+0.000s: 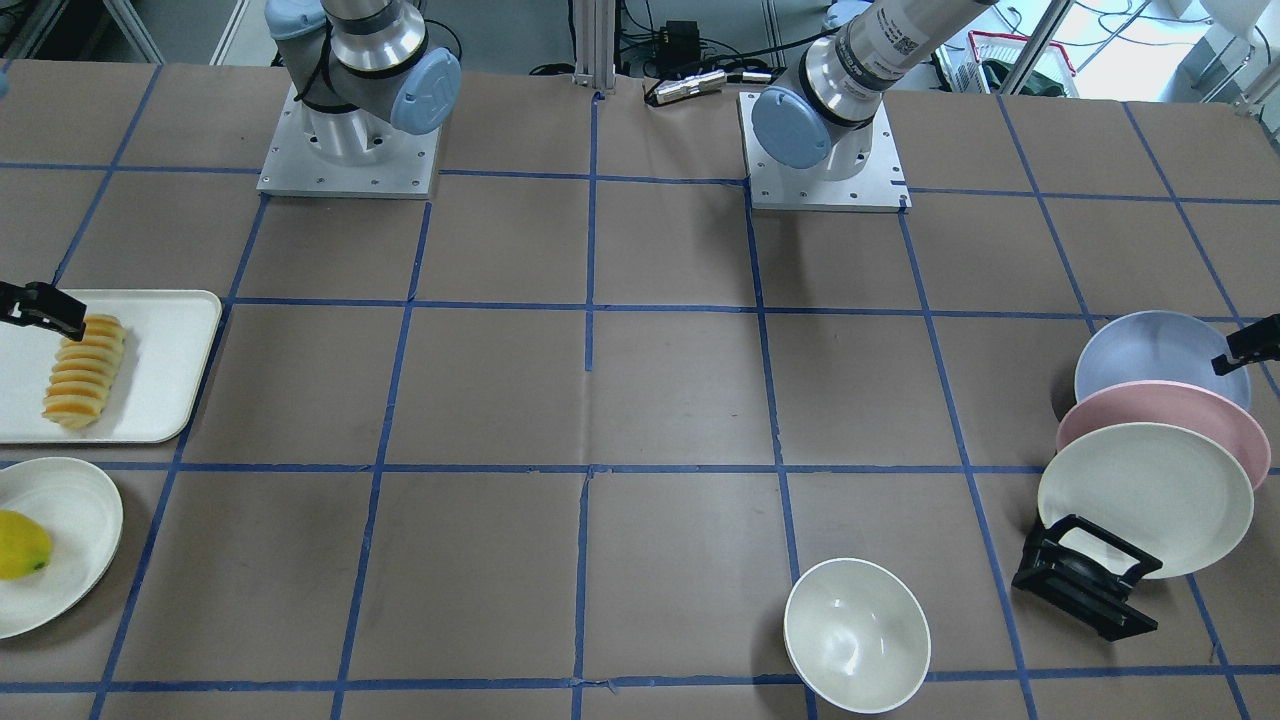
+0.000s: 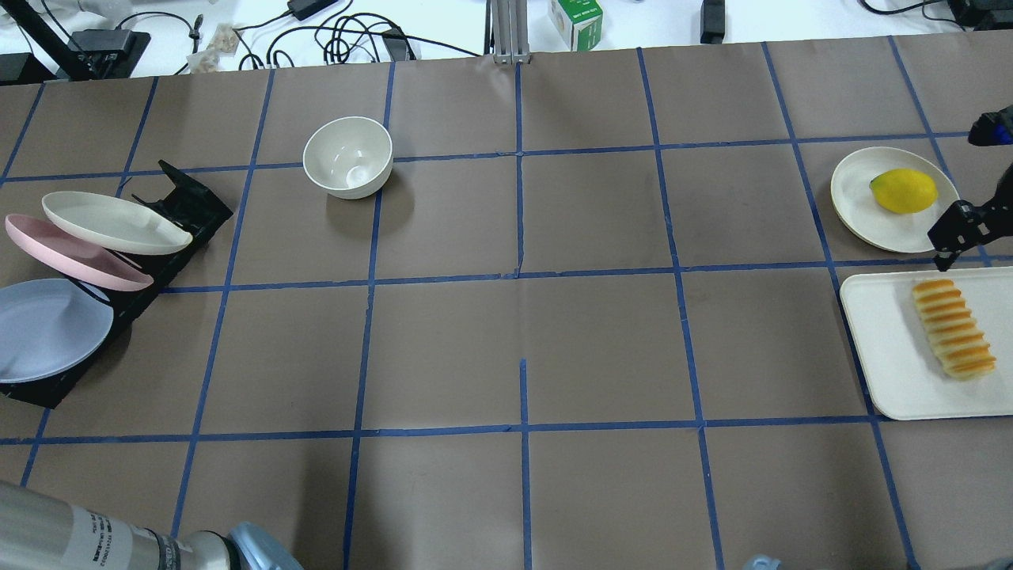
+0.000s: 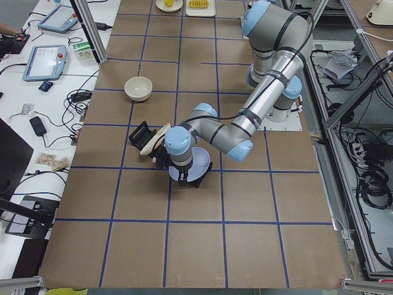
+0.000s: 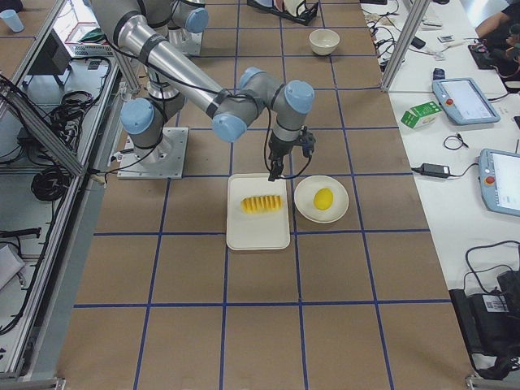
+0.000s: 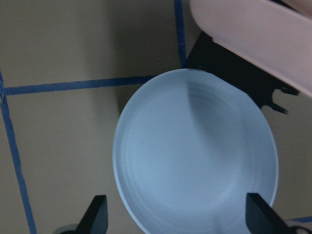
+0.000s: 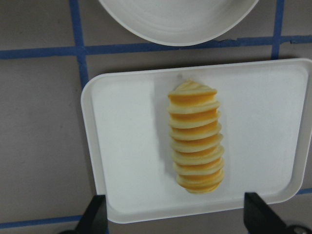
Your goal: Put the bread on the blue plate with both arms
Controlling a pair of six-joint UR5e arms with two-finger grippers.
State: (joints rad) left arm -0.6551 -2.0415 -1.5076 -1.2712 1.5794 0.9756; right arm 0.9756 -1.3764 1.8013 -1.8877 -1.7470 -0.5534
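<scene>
The middle of the bread (image 1: 85,368) (image 6: 196,140) is on the white tray. My right gripper needs to go down to it next and close there.
The bread (image 6: 196,144), a ridged orange-yellow loaf, lies on a white tray (image 6: 126,146) at the table's right end; it also shows in the overhead view (image 2: 954,327). My right gripper (image 6: 176,217) hangs open above the tray, the loaf between its fingers and below them, not touching; it shows at the tray's far edge (image 2: 954,237). The blue plate (image 5: 195,156) leans in a black rack at the left end (image 2: 47,328). My left gripper (image 5: 178,217) is open just above the plate's near rim, fingers either side of it.
A pink plate (image 2: 75,253) and a cream plate (image 2: 115,223) lean in the same black rack (image 2: 190,198) behind the blue one. A white bowl (image 2: 348,157) stands mid-left. A cream plate (image 2: 859,198) with a yellow fruit (image 2: 904,191) sits beside the tray.
</scene>
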